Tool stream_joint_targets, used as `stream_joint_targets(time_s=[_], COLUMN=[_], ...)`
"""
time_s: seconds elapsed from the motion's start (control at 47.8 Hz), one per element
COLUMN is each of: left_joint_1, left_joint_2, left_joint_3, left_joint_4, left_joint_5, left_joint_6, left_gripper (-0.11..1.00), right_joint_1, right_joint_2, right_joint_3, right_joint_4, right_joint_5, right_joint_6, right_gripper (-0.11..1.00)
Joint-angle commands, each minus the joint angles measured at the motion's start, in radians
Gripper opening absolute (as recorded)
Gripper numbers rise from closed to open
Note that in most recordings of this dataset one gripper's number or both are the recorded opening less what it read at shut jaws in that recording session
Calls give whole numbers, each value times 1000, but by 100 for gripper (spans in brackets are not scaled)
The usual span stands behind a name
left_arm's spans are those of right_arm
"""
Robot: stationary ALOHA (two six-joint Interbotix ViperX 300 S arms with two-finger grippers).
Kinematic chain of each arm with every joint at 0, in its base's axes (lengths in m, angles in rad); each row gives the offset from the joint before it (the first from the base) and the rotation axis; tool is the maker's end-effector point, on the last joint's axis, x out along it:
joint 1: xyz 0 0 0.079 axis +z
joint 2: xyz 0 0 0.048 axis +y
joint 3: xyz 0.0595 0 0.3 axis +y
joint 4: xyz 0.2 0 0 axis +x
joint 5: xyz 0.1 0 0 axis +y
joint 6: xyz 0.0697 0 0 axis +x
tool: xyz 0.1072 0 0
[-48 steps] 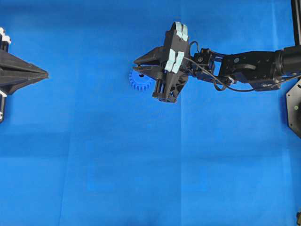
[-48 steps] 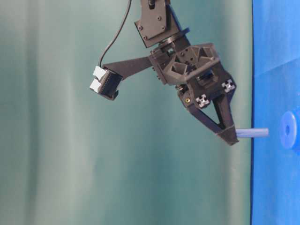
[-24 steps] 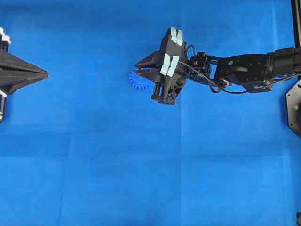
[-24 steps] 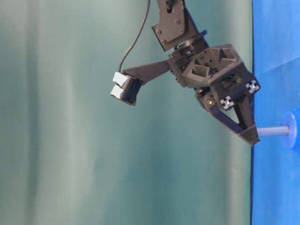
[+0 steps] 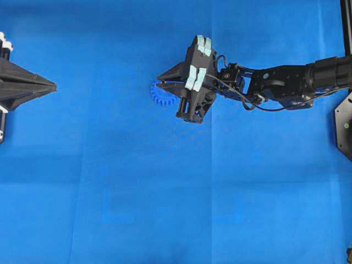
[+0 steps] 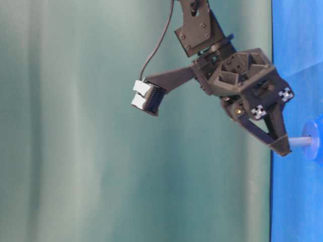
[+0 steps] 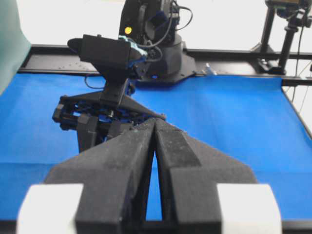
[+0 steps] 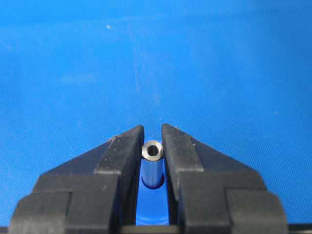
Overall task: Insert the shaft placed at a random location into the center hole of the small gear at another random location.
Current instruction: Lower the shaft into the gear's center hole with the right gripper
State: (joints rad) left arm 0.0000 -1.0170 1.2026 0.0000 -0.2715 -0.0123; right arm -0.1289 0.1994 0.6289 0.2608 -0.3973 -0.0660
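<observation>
The shaft will be standing in the center of the small gear point(image 5: 165, 87) point(image 8: 152, 184) on the blue mat after my right gripper releases it.
The small gear point(image 5: 161, 96) lies flat on the blue mat, half hidden under my right gripper point(image 5: 159, 83). The right gripper is shut on the shaft point(image 6: 302, 142), which stands on end with its lower end in the gear's point(image 6: 316, 143) hub. In the right wrist view the shaft's ringed silvery top point(image 8: 152, 150) sits between the fingertips of the right gripper point(image 8: 152, 139). The center hole is hidden by the shaft. My left gripper point(image 5: 53, 86) is shut and empty at the far left; its closed tips show in the left wrist view point(image 7: 155, 123).
The blue mat point(image 5: 165, 192) covers the whole table. The right arm point(image 5: 286, 82) reaches in from the right edge. A black arm base point(image 5: 345, 124) stands at the right edge. A green backdrop point(image 6: 75, 151) shows in the table-level view.
The right gripper has moved down toward the mat with the shaft. The shaft's end, first short of the gear, now sits in its hub with less length showing. The left gripper has not moved.
</observation>
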Motion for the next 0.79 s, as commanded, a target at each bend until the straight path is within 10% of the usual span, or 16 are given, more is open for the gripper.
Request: stream_joint_targets(time_s=[0.0,0.774], left_joint_1=[2,2], left_joint_2=[5,5], left_joint_3=[-8,-8], left_joint_4=[3,2], left_joint_5=[-5,-3], left_joint_6=[-2,-2], left_gripper=[0,0], right_joint_1=[2,2], right_joint_2=[-8,38], right_joint_3=[-11,-6], right_joint_4=[3,9], right_joint_5=[-12,-21], right_joint_6=[2,3], right_gripper=[3,3])
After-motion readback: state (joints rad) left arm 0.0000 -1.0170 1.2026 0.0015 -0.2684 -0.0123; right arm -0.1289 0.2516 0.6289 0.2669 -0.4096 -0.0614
